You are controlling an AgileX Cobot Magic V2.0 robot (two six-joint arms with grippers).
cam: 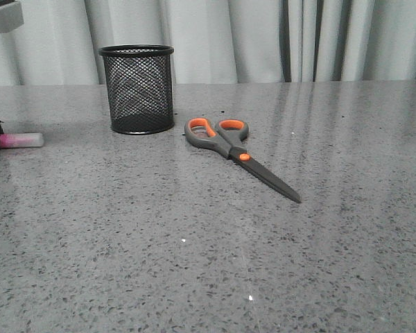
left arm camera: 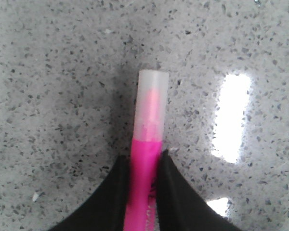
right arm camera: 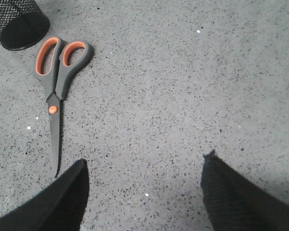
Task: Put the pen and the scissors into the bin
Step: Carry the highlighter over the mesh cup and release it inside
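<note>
Next, my left gripper lets go of the pen inside the black mesh bin [cam: 143, 78], where it will lean on the rim nearest the scissors.
The pen [left arm camera: 147, 159], magenta with a whitish cap, lies low over the table with my left gripper [left arm camera: 144, 161] shut on its pink barrel. In the front view only its capped end, the pen [cam: 24, 140], shows at the far left edge beside a dark part of the left arm. The black mesh bin [cam: 138, 88] stands upright at the back left. The scissors [cam: 237, 150] lie closed on the table to the right of the bin, handles toward it. My right gripper [right arm camera: 145, 161] hangs open over bare table; the scissors [right arm camera: 58, 82] and the bin [right arm camera: 17, 21] lie beyond one finger.
The speckled grey table [cam: 194, 263] stretches wide in front of the bin and scissors. A pale curtain [cam: 263, 38] closes off the back. A bright light reflection [left arm camera: 231, 115] shines on the table beside the pen.
</note>
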